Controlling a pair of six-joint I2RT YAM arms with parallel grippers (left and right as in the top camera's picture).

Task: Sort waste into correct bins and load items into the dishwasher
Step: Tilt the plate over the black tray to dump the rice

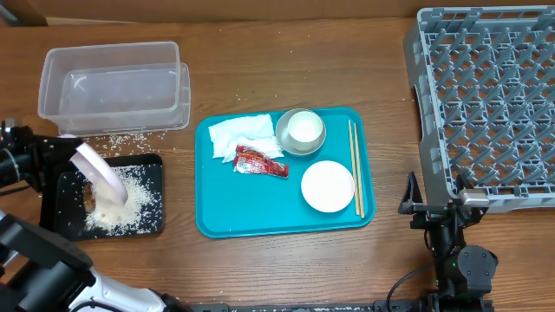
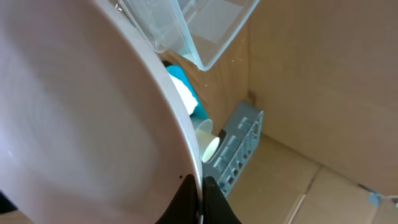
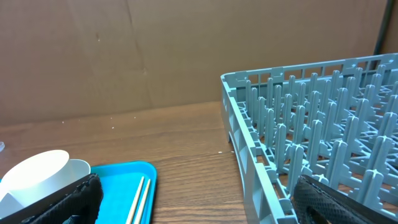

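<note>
The robot's left gripper needs to set the large white plate down on the bare teal tray (image 1: 243, 192) in front of the red wrapper.
My left gripper (image 1: 71, 154) is shut on the rim of the large white plate (image 1: 102, 178), which is tilted steeply over the black tray (image 1: 154, 169). Rice grains (image 1: 130, 195) and a brown lump (image 1: 89, 196) lie in that tray. In the left wrist view the plate (image 2: 81, 112) fills the left side, with the fingertips (image 2: 214, 193) pinching its edge. My right gripper (image 1: 434, 204) stands open beside the grey dish rack (image 1: 486, 95), holding nothing. On the teal tray (image 1: 260, 208) lie the napkin (image 1: 238, 137), red wrapper (image 1: 258, 162), bowl (image 1: 301, 130), small dish (image 1: 328, 185) and chopsticks (image 1: 355, 169).
The clear tub (image 1: 113, 87) sits behind the black tray, with loose rice scattered on the table between them. The right wrist view shows the rack's wall (image 3: 261, 149) close on the right, and the chopsticks (image 3: 142, 199) and the white dish (image 3: 37, 177) on the left.
</note>
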